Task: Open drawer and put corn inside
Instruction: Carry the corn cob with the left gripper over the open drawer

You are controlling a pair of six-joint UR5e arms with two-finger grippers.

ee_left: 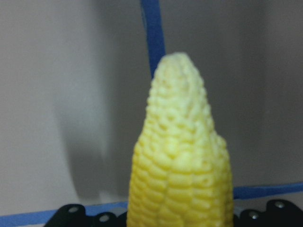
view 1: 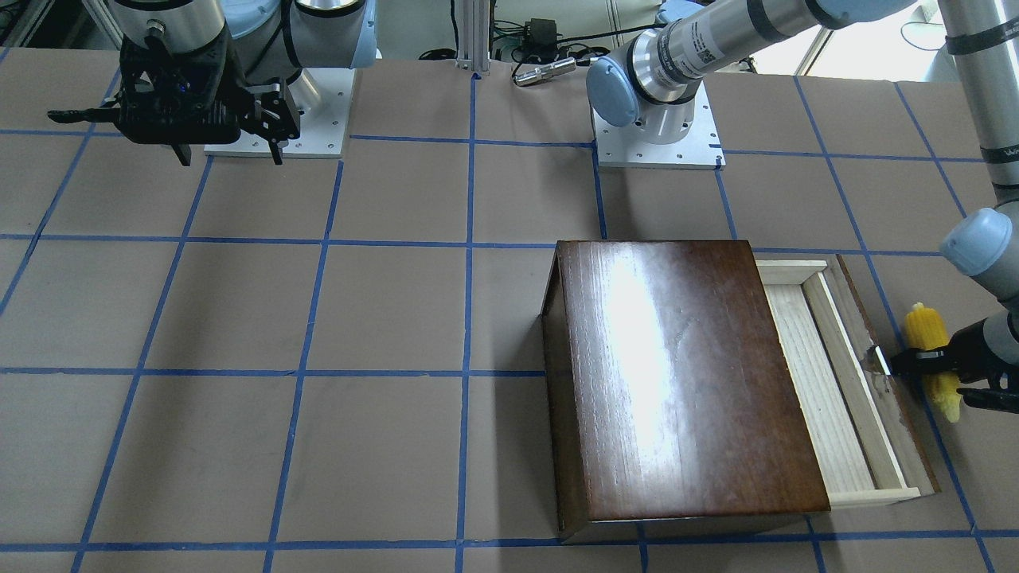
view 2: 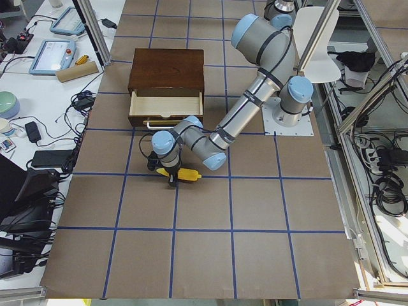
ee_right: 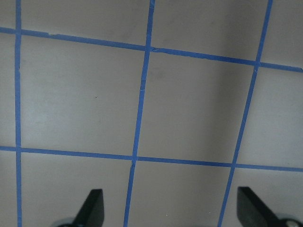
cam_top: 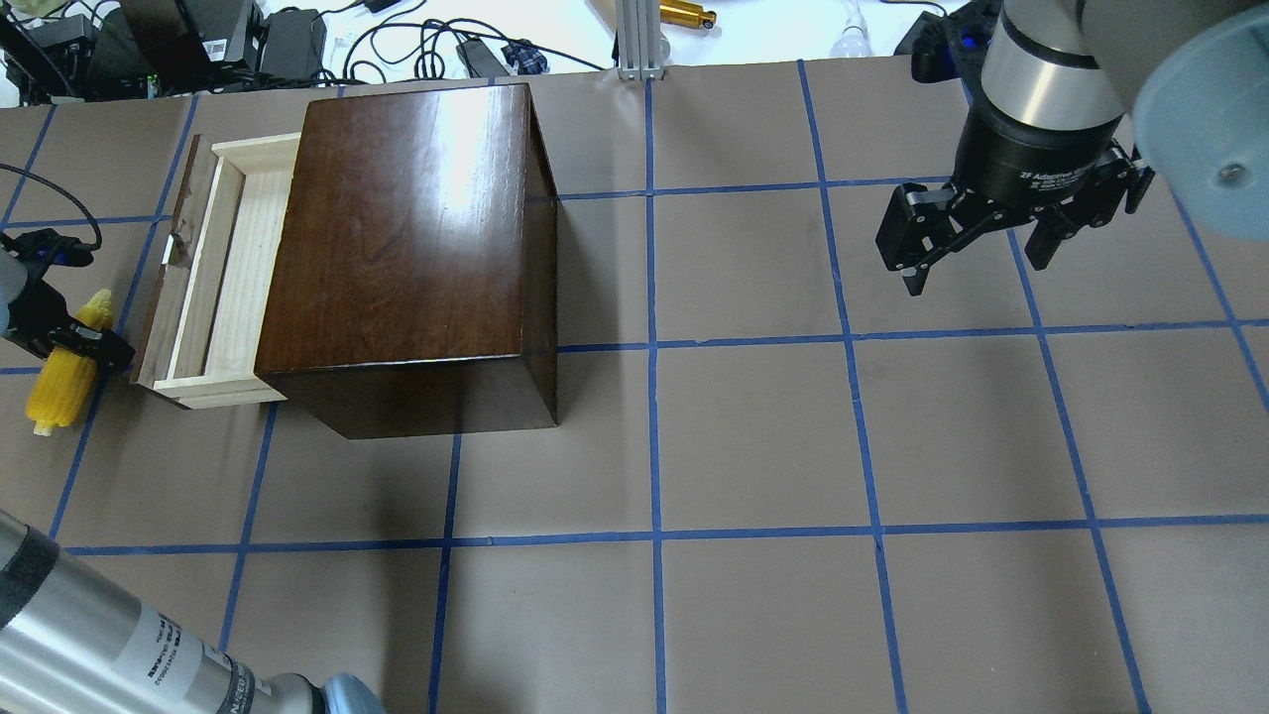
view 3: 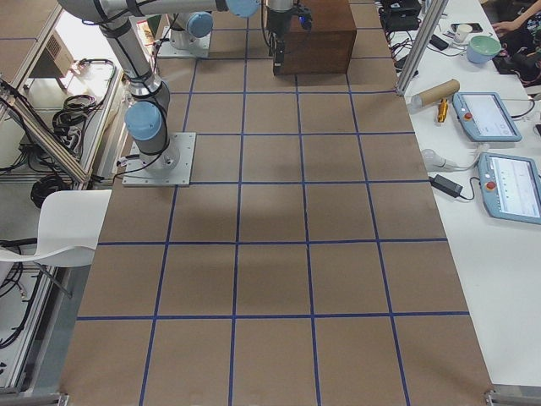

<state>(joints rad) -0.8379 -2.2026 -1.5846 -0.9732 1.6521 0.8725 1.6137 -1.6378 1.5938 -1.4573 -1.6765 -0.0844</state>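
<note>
Next, I release the yellow corn from my left gripper on the pale-wood tray, lengthwise along the inside of the front panel (view 1: 839,393).
The dark-brown box (cam_top: 416,238) stands at the table's left, and its drawer (cam_top: 233,268) is pulled partly out, showing an empty pale-wood tray behind the dark front panel (cam_top: 164,288). My left gripper (cam_top: 87,340) is shut on the yellow corn (cam_top: 61,382), just outside the drawer's front panel, beside its metal handle (view 1: 876,358). The corn fills the left wrist view (ee_left: 182,161), its pale tip pointing away. I cannot tell whether the corn touches the table. My right gripper (cam_top: 977,273) is open and empty, hanging over bare table far to the right.
The table is brown board with a grid of blue tape (cam_top: 654,347). Cables and power bricks (cam_top: 297,40) lie beyond the far edge behind the box. The arm bases (view 1: 657,131) stand on the robot's side.
</note>
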